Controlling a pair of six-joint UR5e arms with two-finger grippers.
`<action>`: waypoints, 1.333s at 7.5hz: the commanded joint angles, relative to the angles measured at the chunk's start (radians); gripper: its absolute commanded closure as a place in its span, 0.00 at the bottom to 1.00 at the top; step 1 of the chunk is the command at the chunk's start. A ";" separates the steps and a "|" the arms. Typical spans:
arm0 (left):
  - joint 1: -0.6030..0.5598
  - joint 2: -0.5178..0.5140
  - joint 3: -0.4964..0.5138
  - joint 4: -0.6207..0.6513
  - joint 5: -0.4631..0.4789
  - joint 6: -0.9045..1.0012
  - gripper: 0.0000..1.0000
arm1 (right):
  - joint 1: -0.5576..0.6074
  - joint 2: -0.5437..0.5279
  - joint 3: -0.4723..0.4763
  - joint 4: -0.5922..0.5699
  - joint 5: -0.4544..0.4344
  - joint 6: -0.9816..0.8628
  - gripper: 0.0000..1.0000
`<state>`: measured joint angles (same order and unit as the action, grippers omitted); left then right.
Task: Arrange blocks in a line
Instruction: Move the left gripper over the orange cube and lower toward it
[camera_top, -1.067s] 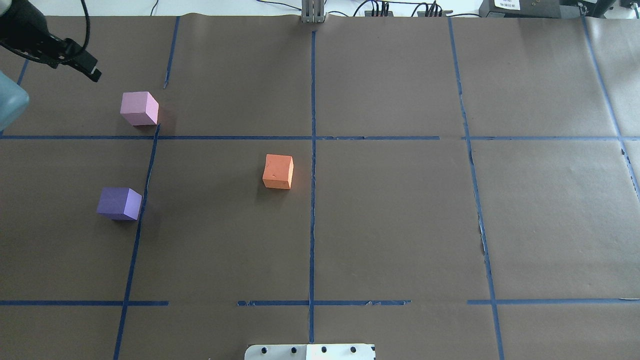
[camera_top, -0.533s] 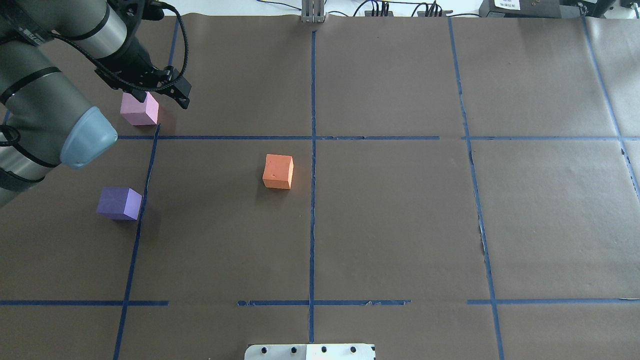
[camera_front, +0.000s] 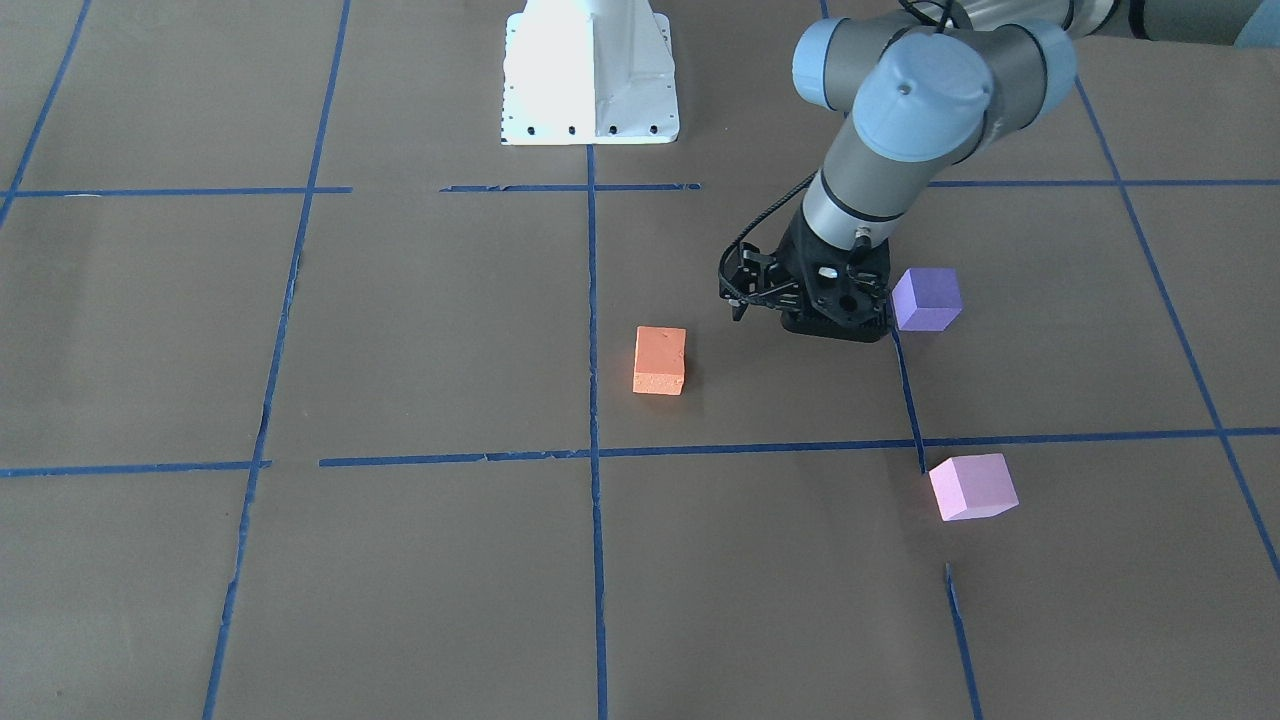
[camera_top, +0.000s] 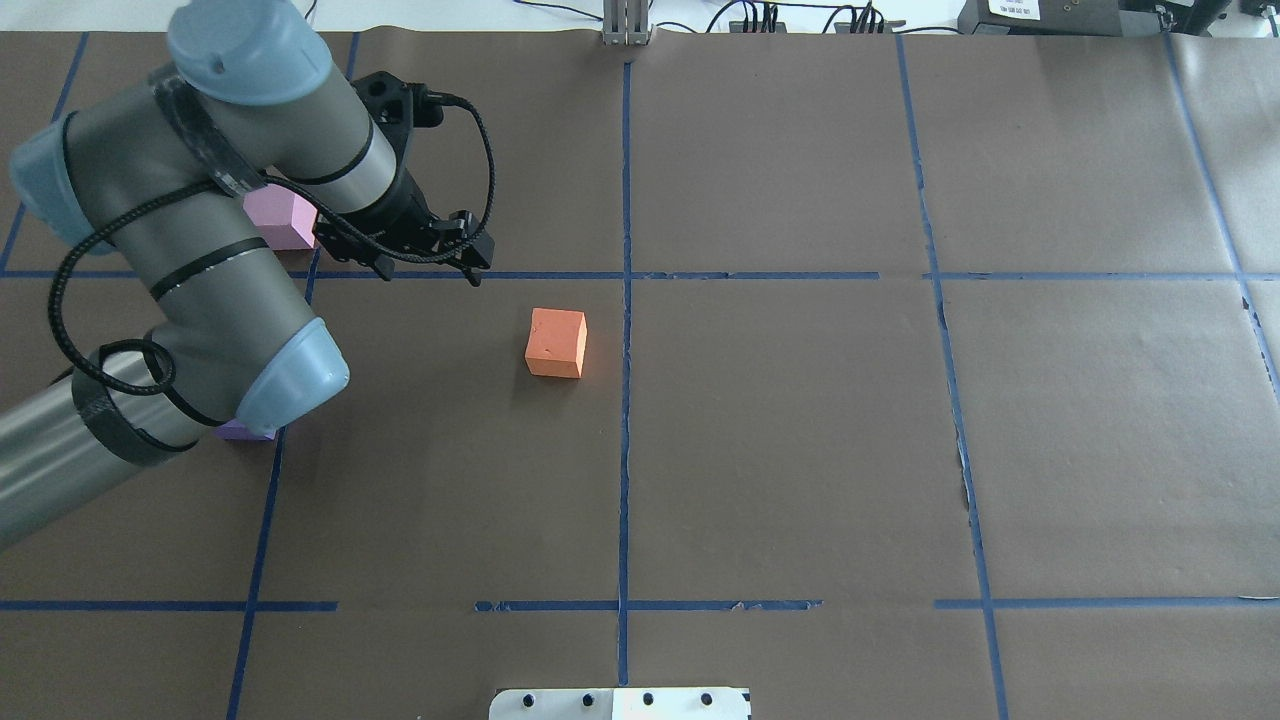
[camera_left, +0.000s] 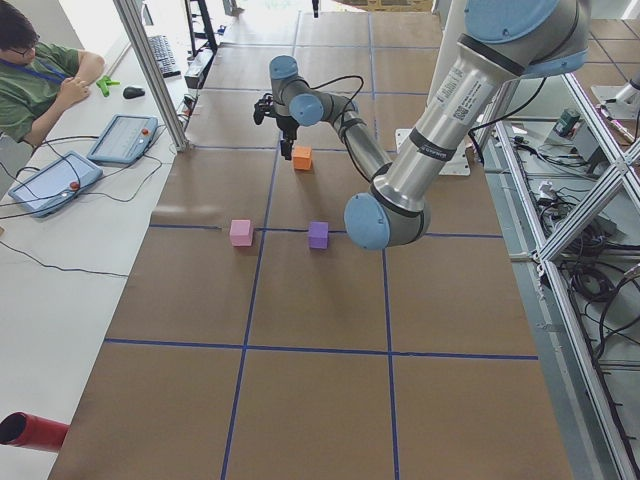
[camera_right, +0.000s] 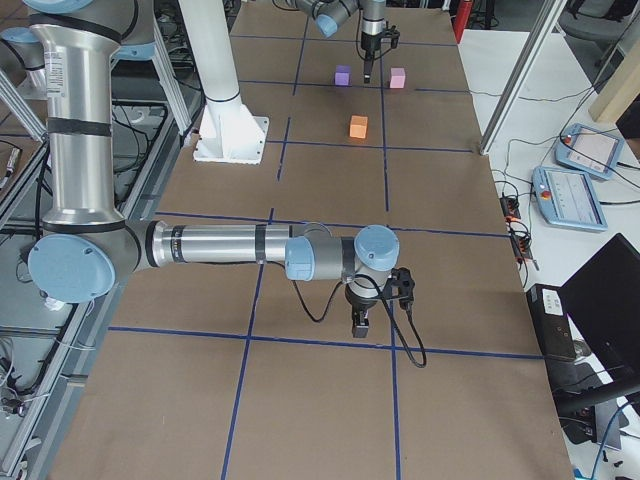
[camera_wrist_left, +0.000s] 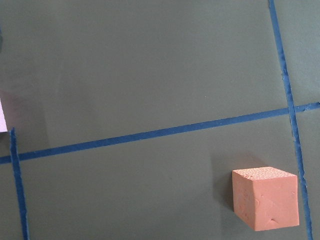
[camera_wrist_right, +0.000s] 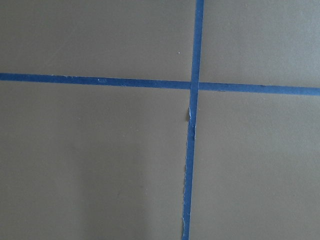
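Note:
My left gripper should next move to the orange block's middle (camera_front: 660, 353) (camera_wrist_left: 276, 202), by the blue tape line, and close on its two opposite sides.
The orange block (camera_top: 556, 342) sits near the table's middle, and also shows in the front view (camera_front: 660, 360) and low right in the left wrist view (camera_wrist_left: 266, 197). The pink block (camera_top: 285, 218) lies far left, partly behind my left arm, and is clear in the front view (camera_front: 972, 487). The purple block (camera_front: 926, 298) is almost hidden under my left elbow in the overhead view (camera_top: 245, 432). My left gripper (camera_top: 470, 265) hangs empty between the pink and orange blocks, its fingers open. My right gripper (camera_right: 360, 325) hovers over bare paper far from the blocks; I cannot tell its state.
Blue tape lines (camera_top: 625, 300) divide the brown paper into squares. The white robot base plate (camera_front: 590, 70) stands at the robot's edge. A metal post (camera_top: 626, 25) stands at the far edge. An operator (camera_left: 40, 80) sits beside the table with teach pendants.
My left arm has swung in from the left edge toward the centre, and now covers the purple block and part of the pink one. The blocks have not moved.

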<state>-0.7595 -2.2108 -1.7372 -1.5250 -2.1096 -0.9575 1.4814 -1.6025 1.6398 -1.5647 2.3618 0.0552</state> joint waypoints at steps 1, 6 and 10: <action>0.060 -0.047 0.034 -0.001 0.060 -0.110 0.00 | 0.000 -0.001 0.000 0.000 -0.001 0.000 0.00; 0.193 -0.132 0.169 -0.032 0.213 -0.203 0.00 | 0.000 -0.001 0.000 0.000 -0.001 0.000 0.00; 0.193 -0.138 0.246 -0.135 0.233 -0.204 0.00 | 0.000 -0.001 0.000 0.000 0.001 0.000 0.00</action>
<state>-0.5666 -2.3467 -1.5150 -1.6280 -1.8913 -1.1608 1.4814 -1.6027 1.6398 -1.5646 2.3619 0.0552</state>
